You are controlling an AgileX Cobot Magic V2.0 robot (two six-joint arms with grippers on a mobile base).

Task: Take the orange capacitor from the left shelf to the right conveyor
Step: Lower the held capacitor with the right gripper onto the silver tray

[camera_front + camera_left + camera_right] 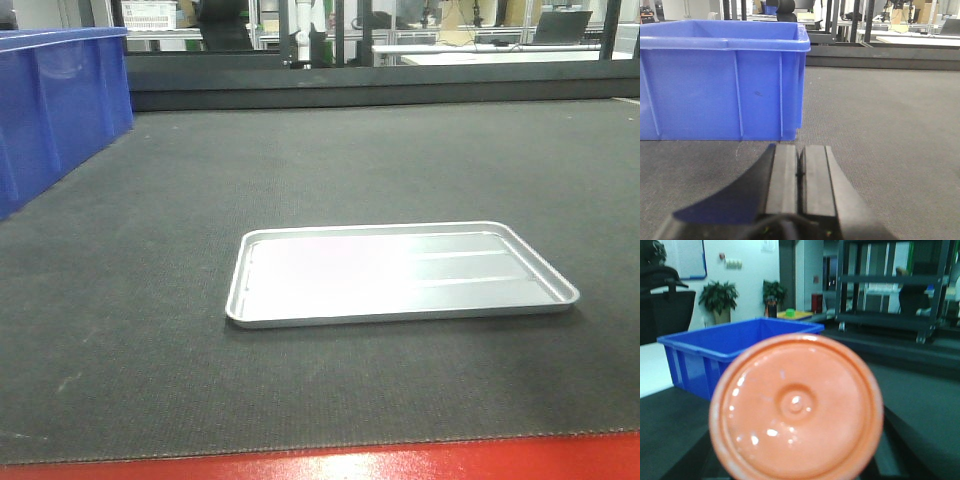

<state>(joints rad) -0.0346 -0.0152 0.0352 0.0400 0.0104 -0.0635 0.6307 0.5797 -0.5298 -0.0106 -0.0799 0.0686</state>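
Next, my right gripper releases the orange capacitor upright near the middle of the shallow silver tray (373, 280).
The orange capacitor (796, 407) fills the right wrist view end-on, its round flat face with a small centre dimple turned to the camera. My right gripper (796, 456) is shut on it; only dark finger edges show at the lower left and lower right behind it. My left gripper (800, 165) is shut, pads together with nothing between them, low over the dark belt in front of a blue bin (722, 80). The right conveyor (330, 170) is a wide dark textured belt with a red front edge (400, 465). The left shelf is out of view. No gripper shows in the front view.
A shallow silver tray (255, 318) lies on the belt right of centre. A blue bin (55, 105) stands at the belt's far left. The same blue bin (715, 357) sits behind the capacitor. A dark metal rack (890, 285) stands at the back right.
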